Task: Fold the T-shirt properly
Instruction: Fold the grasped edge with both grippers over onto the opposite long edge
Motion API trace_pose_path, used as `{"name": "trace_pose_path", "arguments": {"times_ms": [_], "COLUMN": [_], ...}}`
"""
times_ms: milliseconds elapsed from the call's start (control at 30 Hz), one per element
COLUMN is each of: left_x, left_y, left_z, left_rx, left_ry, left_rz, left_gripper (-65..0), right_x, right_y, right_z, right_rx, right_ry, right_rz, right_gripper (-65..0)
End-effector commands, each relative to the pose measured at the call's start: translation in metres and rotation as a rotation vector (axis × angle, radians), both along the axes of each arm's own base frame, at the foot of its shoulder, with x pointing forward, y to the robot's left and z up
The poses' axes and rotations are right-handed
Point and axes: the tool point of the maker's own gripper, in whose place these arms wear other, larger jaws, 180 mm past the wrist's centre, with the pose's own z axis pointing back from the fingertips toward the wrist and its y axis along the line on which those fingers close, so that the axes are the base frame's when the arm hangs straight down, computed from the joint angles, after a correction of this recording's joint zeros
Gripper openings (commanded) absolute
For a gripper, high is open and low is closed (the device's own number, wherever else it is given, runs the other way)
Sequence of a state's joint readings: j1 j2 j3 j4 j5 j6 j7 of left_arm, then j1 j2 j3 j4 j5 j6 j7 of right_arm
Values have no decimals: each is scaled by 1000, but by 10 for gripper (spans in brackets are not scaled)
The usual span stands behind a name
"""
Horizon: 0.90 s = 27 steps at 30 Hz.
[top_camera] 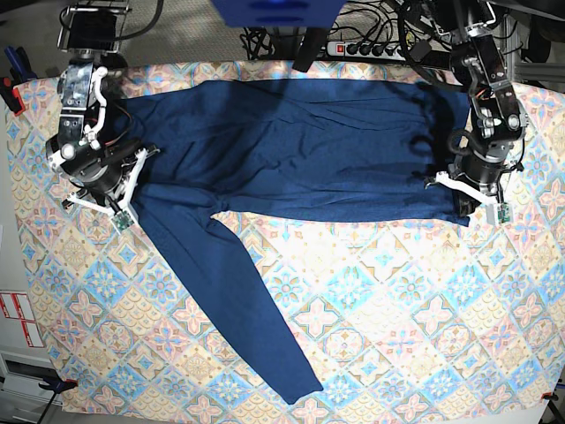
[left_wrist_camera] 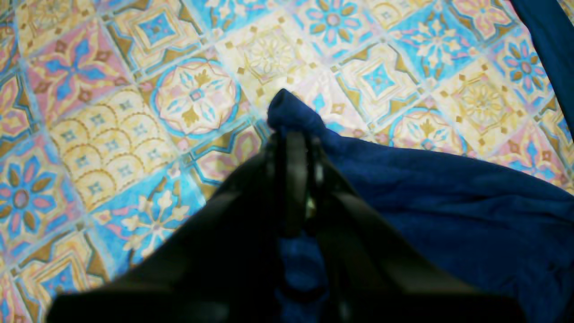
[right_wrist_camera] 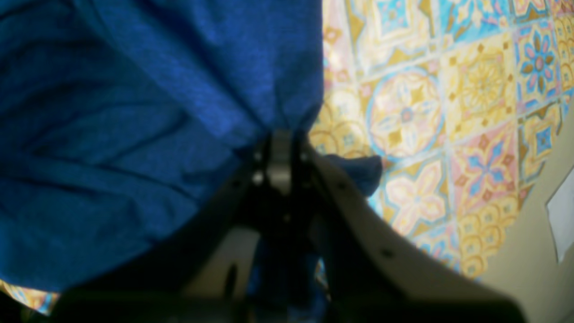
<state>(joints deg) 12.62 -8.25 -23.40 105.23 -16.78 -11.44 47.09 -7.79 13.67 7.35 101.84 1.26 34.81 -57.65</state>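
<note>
Next, I let go of the bunched blue fabric with my left gripper by the T-shirt's outer side edge (top_camera: 455, 154), right at its corner.
The dark navy T-shirt (top_camera: 300, 150) lies spread across the far half of the table, and one long sleeve (top_camera: 229, 291) runs diagonally down toward the near edge. My left gripper (left_wrist_camera: 293, 134) is shut on a bunch of the blue fabric (left_wrist_camera: 448, 202), with a small tuft poking past its tips. The base view shows the left gripper (top_camera: 468, 199) at the shirt's near right corner. My right gripper (right_wrist_camera: 280, 143) is shut on the shirt's edge (right_wrist_camera: 179, 89), with cloth draped to its left. From the base camera, the right gripper (top_camera: 131, 199) sits where the sleeve meets the body.
A pastel tile-patterned tablecloth (top_camera: 397, 336) covers the table. A power strip and cables (top_camera: 371, 44) lie behind the far edge. In the right wrist view the table edge and beige floor (right_wrist_camera: 529, 233) show at the right.
</note>
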Motion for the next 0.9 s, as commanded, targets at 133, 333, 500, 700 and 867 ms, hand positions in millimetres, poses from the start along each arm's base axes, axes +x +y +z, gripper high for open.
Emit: {"name": "trace_pose_path", "arguments": {"times_ms": [133,333,500,700,867], "left_x": [-11,-23,-25,-26,-37], "left_y": [22,40,39,38,39], "left_z": [7,6,3,0,-7], "left_rx": [30,46,46,45,51], "left_ry": [-19,-5,5,19,45], "left_rz": [49,95,93,89,90], "left_gripper": [-650,-650,-650,-650,-650], "right_x": [7,0,-10,-16,-21], "right_y": [-5,-7,-7,-8,-24], "right_z": [13,9,2,-2,6], "right_rx": [-13,-19,-19,-21,-37], "right_ry": [-46,-28,-2,14,-5], "right_rz": [4,4,4,1,-43], "right_gripper": [-649,-649,-649,-649,-649]}}
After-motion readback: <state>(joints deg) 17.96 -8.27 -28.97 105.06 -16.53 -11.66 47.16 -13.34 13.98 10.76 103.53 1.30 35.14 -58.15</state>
